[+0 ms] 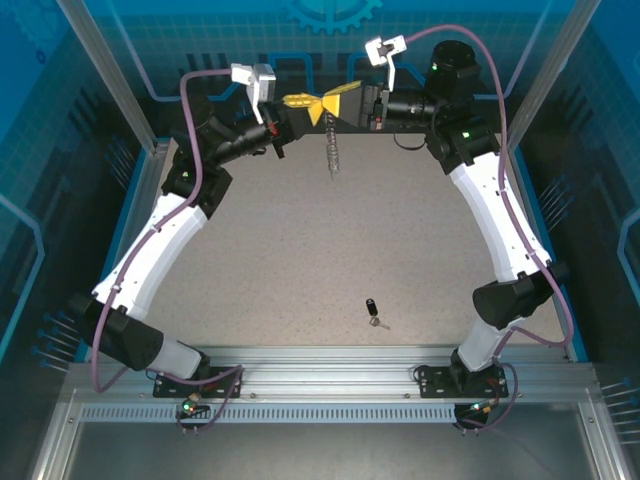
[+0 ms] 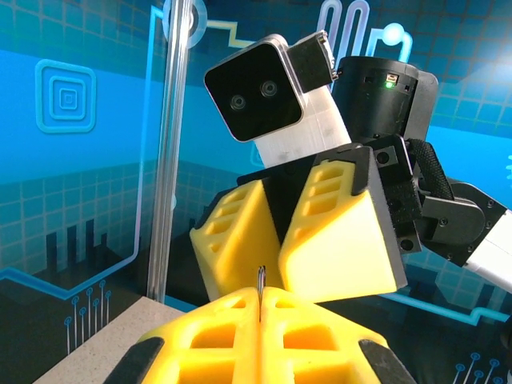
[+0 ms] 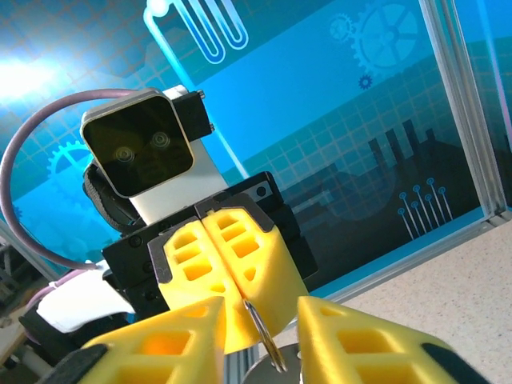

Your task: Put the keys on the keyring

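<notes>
The keyring sticks out only a little past my left gripper's fingers, so my right gripper should pinch the keyring's tip (image 3: 276, 362) while my left gripper takes a shallower hold.
The keyring (image 2: 261, 276) is a thin dark loop seen edge-on, pinched between the shut yellow fingers of my left gripper (image 2: 261, 300), high above the far middle of the table. Its metal coil (image 1: 331, 155) hangs straight down. My right gripper (image 3: 260, 310) faces the left one tip to tip. Its jaws stand apart, one on either side of the keyring (image 3: 268, 344), with a gap on each side. In the top view, left gripper (image 1: 303, 103) and right gripper (image 1: 337, 100) meet. The small black-headed key (image 1: 374, 312) lies alone on the table near the front.
The speckled table (image 1: 280, 260) is walled by blue panels and aluminium posts (image 1: 105, 70) at the sides and back. Both arms arch up from their bases along the near rail (image 1: 320, 365). The key lies between the two bases.
</notes>
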Available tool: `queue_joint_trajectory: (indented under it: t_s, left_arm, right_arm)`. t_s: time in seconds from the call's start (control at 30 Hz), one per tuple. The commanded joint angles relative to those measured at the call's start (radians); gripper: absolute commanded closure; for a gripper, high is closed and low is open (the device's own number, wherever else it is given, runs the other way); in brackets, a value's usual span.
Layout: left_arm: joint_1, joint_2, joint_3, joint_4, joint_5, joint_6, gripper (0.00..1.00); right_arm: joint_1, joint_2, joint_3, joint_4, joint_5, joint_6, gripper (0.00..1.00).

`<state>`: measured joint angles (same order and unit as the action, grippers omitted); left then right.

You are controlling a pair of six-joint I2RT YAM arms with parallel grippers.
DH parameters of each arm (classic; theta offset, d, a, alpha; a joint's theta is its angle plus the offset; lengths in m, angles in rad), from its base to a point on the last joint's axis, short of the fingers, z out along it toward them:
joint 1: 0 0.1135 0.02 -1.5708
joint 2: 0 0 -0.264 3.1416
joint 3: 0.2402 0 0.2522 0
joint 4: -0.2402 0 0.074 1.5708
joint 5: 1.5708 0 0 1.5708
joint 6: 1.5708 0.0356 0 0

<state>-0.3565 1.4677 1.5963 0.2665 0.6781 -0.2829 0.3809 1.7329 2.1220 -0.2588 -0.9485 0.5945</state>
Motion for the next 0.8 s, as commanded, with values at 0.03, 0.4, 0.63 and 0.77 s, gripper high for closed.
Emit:
queue_joint_trajectory:
  t_s: [0.03, 0.4, 0.63, 0.77]
  left_arm:
    - [-0.006, 0.008, 0.043, 0.015, 0.019, 0.001, 1.00]
    - [-0.007, 0.006, 0.065, -0.032, -0.021, -0.025, 0.94]
    - [-0.004, 0.019, 0.140, -0.126, -0.066, -0.119, 0.69]
    - [-0.002, 0.035, 0.154, -0.112, -0.061, -0.210, 0.64]
  right_arm:
    - [0.011, -0.003, -0.005, -0.016, -0.026, -0.021, 0.81]
    - [-0.028, -0.047, -0.109, 0.144, 0.002, 0.066, 1.00]
    - [-0.059, -0.061, -0.158, 0.356, 0.018, 0.210, 1.00]
    - [-0.059, -0.062, -0.170, 0.441, 0.039, 0.270, 1.00]
